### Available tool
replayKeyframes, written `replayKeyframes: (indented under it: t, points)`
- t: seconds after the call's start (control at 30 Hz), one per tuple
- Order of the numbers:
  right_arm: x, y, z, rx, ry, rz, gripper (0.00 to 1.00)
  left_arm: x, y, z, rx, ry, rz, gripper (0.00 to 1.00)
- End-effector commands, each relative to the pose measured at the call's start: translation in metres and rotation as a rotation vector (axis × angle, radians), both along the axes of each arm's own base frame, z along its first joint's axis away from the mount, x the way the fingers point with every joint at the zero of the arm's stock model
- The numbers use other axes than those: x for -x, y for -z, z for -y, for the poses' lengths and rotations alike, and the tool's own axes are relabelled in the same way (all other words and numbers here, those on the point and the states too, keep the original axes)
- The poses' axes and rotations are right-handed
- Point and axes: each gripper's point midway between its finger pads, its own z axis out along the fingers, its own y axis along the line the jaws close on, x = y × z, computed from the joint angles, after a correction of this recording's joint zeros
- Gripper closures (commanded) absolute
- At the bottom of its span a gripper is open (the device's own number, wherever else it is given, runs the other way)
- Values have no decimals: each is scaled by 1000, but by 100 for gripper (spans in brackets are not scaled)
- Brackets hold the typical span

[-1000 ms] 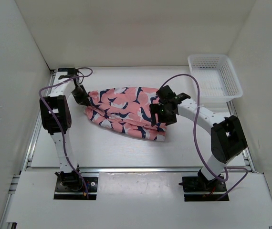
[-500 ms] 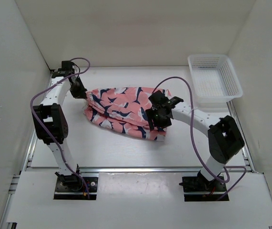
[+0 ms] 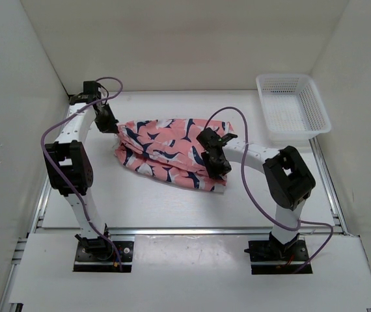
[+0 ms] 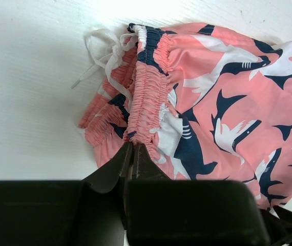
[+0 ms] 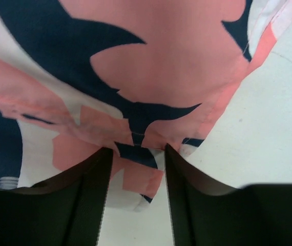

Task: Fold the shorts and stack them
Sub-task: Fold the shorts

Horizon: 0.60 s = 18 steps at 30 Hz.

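Next, I let go of the gathered waistband, now pinched at the bundle's end, with my left gripper over the lower layer's outer edge (image 3: pixel 112 155) (image 4: pixel 87 139), beside the bare white table.
The coral-pink shorts (image 3: pixel 166 151) with navy-and-white sharks lie folded in a bundle at the table's middle, waistband to the left. My left gripper (image 3: pixel 110 123) is at the bundle's left end. In the left wrist view its jaws (image 4: pixel 131 147) are pinched shut on the gathered waistband (image 4: pixel 147 87), with the white drawstring (image 4: pixel 105 48) loose beyond it. My right gripper (image 3: pixel 215 162) is low over the shorts' right end. In the right wrist view its fingers (image 5: pixel 92 177) stand apart, with the hem edge (image 5: pixel 141 177) lying between them.
A white mesh basket (image 3: pixel 310 97) stands at the back right. White walls close in the left, back and right sides. An aluminium rail (image 3: pixel 185 229) runs along the table's near edge. Purple cables loop over both arms.
The left gripper has lifted the waistband end. The right gripper has moved left and down onto the shorts' right end, and its elbow has swung inward.
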Motion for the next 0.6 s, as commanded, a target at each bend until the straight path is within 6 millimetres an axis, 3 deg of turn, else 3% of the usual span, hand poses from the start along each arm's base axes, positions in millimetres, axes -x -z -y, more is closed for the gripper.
replayKeyframes:
  t: [0.0, 0.13, 0.2, 0.3, 0.4, 0.53, 0.57]
  points:
    - [-23, -6, -1, 37, 7, 92, 52, -6, -22, 5, 6, 29, 52, 90]
    - [-33, -14, 1, 53, 42, 138, 70, -6, -24, 5, 6, 29, 52, 90]
    - [-34, -8, 0, 62, 41, 128, 77, -8, -27, 5, 6, 29, 61, 90]
    - [-38, -4, 2, 89, 56, 135, 100, -10, -34, 6, 13, 34, 74, 90]
    - [-43, -25, 5, 89, 80, 183, 100, -14, -46, 8, 21, 39, 97, 90]
    - [-66, -80, 5, 63, 85, 293, 100, -24, -74, 14, 50, 60, 147, 90]
    - [-81, -110, 3, 30, 100, 359, 100, -31, -96, 16, 61, 60, 198, 90]
